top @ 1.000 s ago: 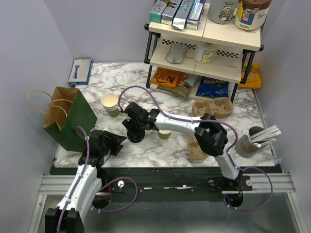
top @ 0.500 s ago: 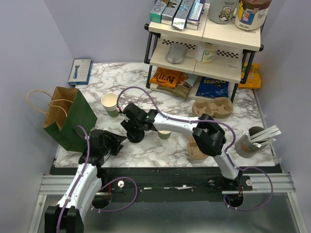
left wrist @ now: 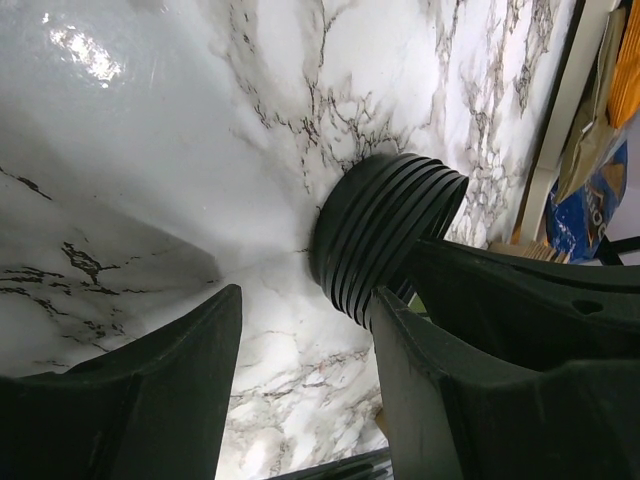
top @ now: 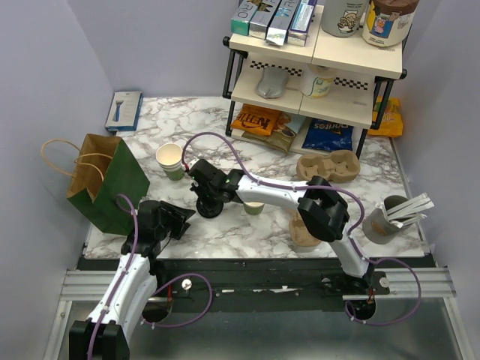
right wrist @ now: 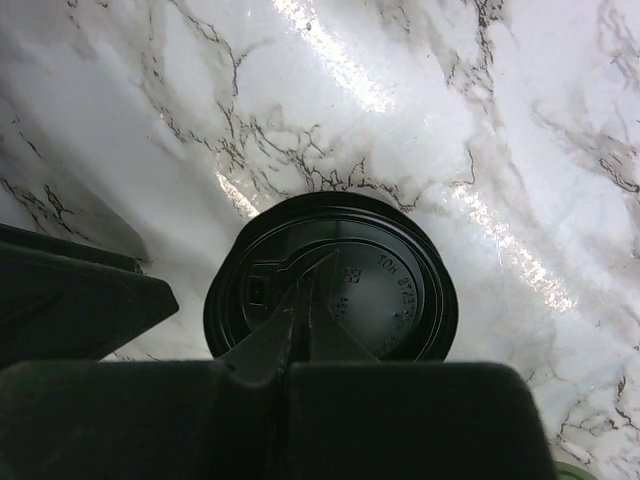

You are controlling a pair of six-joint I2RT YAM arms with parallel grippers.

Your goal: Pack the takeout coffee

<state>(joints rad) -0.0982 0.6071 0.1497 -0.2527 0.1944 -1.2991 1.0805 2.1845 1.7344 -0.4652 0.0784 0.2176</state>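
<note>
I need to open my right gripper's shut fingers, which are over the flat middle of the top lid, and pinch the lid's rim (right wrist: 218, 288) nearest my left gripper.
A dark-green cup (top: 171, 160) with a cream inside stands open on the marble, left of centre. A second small green cup (top: 254, 208) shows partly under the right arm. A stack of black lids (right wrist: 400, 300) sits on the marble, and its ribbed side (left wrist: 385, 235) shows in the left wrist view. My right gripper (right wrist: 305, 278) hangs straight over the top lid, shut, with its tips together and nothing visible between them. My left gripper (left wrist: 305, 300) stands open just left of the stack, low over the table (left wrist: 200, 130), holding nothing.
A green paper bag (top: 105, 184) stands open at the left. Brown cup carriers (top: 328, 165) lie at the right, with another (top: 304, 229) near the front. A grey cup with white sticks (top: 384, 221) is at the far right. A stocked shelf (top: 315, 75) fills the back.
My right gripper's jaws have closed above the top lid. Neither arm has visibly moved.
</note>
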